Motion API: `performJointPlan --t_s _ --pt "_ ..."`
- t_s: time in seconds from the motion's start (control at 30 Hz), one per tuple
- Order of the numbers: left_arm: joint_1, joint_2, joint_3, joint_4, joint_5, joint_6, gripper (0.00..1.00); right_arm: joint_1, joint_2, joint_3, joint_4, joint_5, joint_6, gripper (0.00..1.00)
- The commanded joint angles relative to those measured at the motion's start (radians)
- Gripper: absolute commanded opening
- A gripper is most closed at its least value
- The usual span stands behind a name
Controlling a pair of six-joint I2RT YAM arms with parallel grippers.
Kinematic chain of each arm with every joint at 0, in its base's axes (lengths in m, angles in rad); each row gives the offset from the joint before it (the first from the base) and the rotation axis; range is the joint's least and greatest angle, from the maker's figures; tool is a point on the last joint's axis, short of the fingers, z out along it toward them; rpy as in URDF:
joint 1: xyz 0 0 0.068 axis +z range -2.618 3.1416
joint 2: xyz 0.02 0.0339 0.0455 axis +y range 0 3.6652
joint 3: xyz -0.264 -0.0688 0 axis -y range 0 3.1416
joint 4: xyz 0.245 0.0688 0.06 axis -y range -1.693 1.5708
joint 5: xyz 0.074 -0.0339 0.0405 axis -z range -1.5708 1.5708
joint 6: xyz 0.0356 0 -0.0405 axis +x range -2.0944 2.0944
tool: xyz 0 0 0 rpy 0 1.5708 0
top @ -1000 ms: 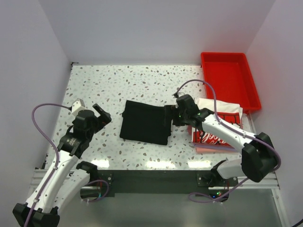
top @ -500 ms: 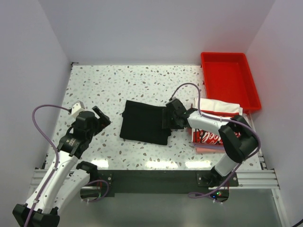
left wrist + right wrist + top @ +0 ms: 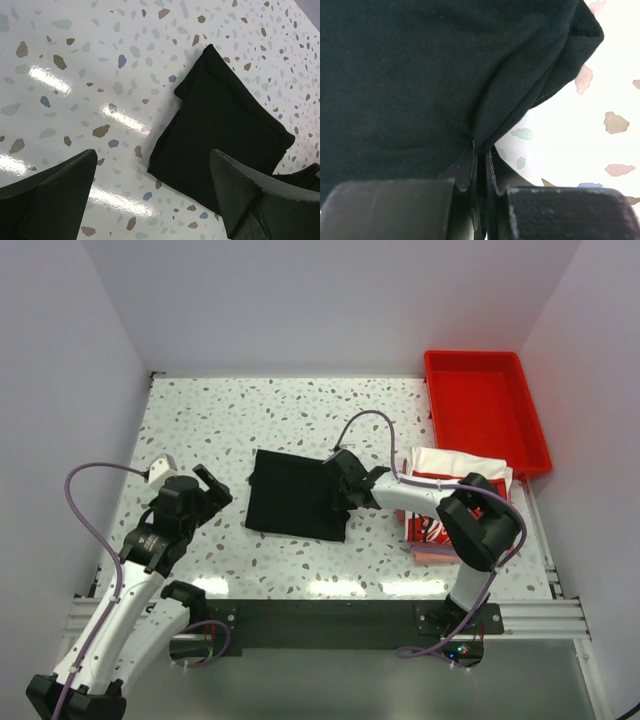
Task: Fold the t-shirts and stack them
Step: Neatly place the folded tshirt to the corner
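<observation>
The black t-shirt will leave my right gripper on top of the white t-shirt with red-and-black print (image 3: 447,498).
A folded black t-shirt (image 3: 290,505) lies flat near the table's middle. My right gripper (image 3: 338,495) is at its right edge, shut on a pinch of the black cloth (image 3: 420,75), which bunches up where the right gripper (image 3: 480,150) closes. To the right sits a white t-shirt with red-and-black print (image 3: 458,466) on a pinkish one (image 3: 440,553). My left gripper (image 3: 215,485) hovers left of the black shirt, open and empty. In the left wrist view the left gripper (image 3: 152,156) is above bare table near the black t-shirt (image 3: 225,125).
A red plastic tray (image 3: 478,356) stands at the back right corner. The speckled tabletop (image 3: 250,410) is walled in white on three sides. The right arm's purple cable (image 3: 368,416) arcs above the shirt.
My right gripper reached left to the black shirt's right edge and shut on the cloth. The shirt slid slightly left. The left arm has hardly moved.
</observation>
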Motion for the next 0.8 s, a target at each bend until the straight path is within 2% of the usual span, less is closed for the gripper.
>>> performJointPlan --t_s 0.0,0.13,0.23,0.33,0.5,0.6,0.77 --pt "0.004 -0.008 0.018 -0.008 -0.03 -0.011 1.0 0.016 0.031 0.034 -0.089 0.101 -0.058 0.0" --pt "0.004 -0.011 0.02 -0.008 -0.034 -0.013 1.0 0.019 -0.039 0.083 -0.226 0.175 -0.141 0.0" --pt "0.003 -0.012 0.017 -0.006 -0.034 -0.014 1.0 0.018 -0.113 0.131 -0.454 0.281 -0.192 0.0" --pt "0.004 -0.011 0.014 -0.003 -0.033 -0.011 1.0 0.019 -0.182 0.162 -0.582 0.368 -0.224 0.0" --pt "0.004 0.005 0.017 0.002 -0.028 -0.005 1.0 0.019 -0.335 0.191 -0.667 0.404 -0.264 0.0" --pt "0.004 0.008 0.021 0.003 -0.025 -0.002 1.0 0.019 -0.383 0.226 -0.727 0.405 -0.277 0.0" --pt "0.003 0.006 0.017 0.003 -0.025 -0.002 1.0 0.018 -0.409 0.285 -0.869 0.498 -0.276 0.0"
